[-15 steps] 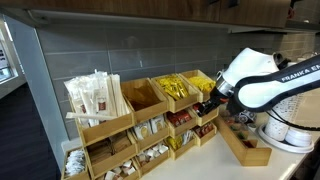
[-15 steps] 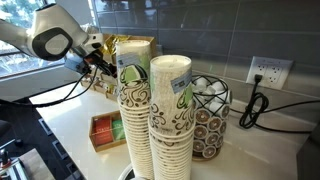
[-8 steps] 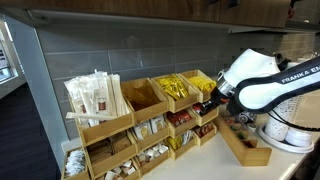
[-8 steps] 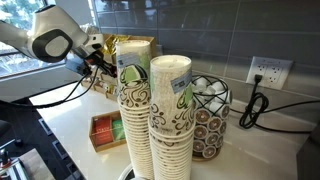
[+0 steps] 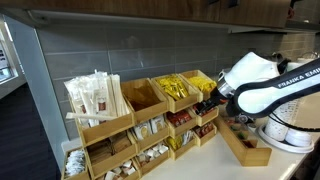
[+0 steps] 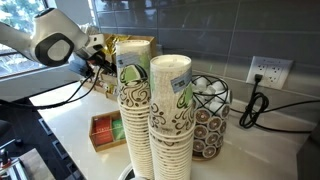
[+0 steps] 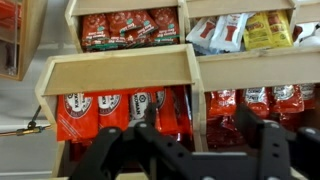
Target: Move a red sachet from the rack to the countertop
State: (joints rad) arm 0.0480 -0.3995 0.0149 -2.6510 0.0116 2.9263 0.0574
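My gripper's open fingers are on both sides of the wooden divider. Next, my gripper moves over and pinches the end red sachet (image 7: 182, 106) beside the divider before pulling back.
In the wrist view my gripper (image 7: 197, 138) is open and empty, right in front of the rack (image 7: 120, 72). Its two black fingers (image 7: 142, 135) straddle the wooden divider between two lower bins. Red sachets (image 7: 100, 115) stand packed in the left bin, and more red sachets (image 7: 235, 104) fill the right bin. In both exterior views the gripper (image 5: 206, 103) (image 6: 98, 68) is at the end of the rack (image 5: 140, 128). The pale countertop (image 6: 70, 125) lies under the rack.
Yellow sachets (image 7: 262, 30) and more red packets (image 7: 125, 25) fill the upper bins. A small low wooden tray (image 5: 246, 146) sits beside the rack. Two tall stacks of paper cups (image 6: 168, 115) and a wire pod holder (image 6: 210, 118) stand on the countertop.
The arm has shifted very slightly. The gripper stays open at the same bins of the rack.
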